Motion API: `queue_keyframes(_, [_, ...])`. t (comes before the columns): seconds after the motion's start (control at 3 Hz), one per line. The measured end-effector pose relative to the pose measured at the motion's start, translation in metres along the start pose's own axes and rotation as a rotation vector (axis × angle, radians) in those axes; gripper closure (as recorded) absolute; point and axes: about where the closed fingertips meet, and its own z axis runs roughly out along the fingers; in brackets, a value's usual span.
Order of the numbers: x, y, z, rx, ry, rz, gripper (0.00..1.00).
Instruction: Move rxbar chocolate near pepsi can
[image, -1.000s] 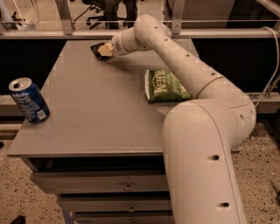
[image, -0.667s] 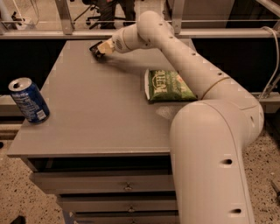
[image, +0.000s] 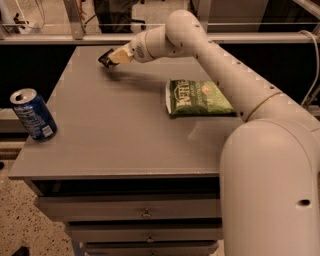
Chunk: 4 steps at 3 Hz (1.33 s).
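The rxbar chocolate, held just above the tabletop now, will be released by my gripper on the tabletop (image: 70, 120), next to the pepsi can and toward the green snack bag.
The rxbar chocolate (image: 105, 58), a small black-wrapped bar, sits in my gripper (image: 113, 57) at the far left part of the grey table (image: 115, 135). The gripper is shut on the bar and holds it just above the tabletop, with a shadow beneath it. The pepsi can (image: 33, 114), blue with a silver top, stands upright near the table's front left edge, well apart from the bar and nearer the camera.
A green snack bag (image: 198, 98) lies flat on the right middle of the table, under my arm. Drawers (image: 145, 214) run below the table's front edge. A rail and chair legs stand behind the table.
The gripper with the black bar has shifted slightly left and lifted off the table. The can and green bag have not moved.
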Motion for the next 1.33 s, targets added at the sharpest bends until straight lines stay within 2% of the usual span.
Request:
queue_keyframes(0.33, [0.004,0.036,-0.018,-0.100,-0.016,-0.011,1.00])
queue_keyframes(1.0, [0.015,0.146,-0.049,-0.358,-0.049,-0.027,1.00])
queue_keyframes(1.33, [0.023,0.191,-0.053,-0.466,-0.045,-0.036,1.00])
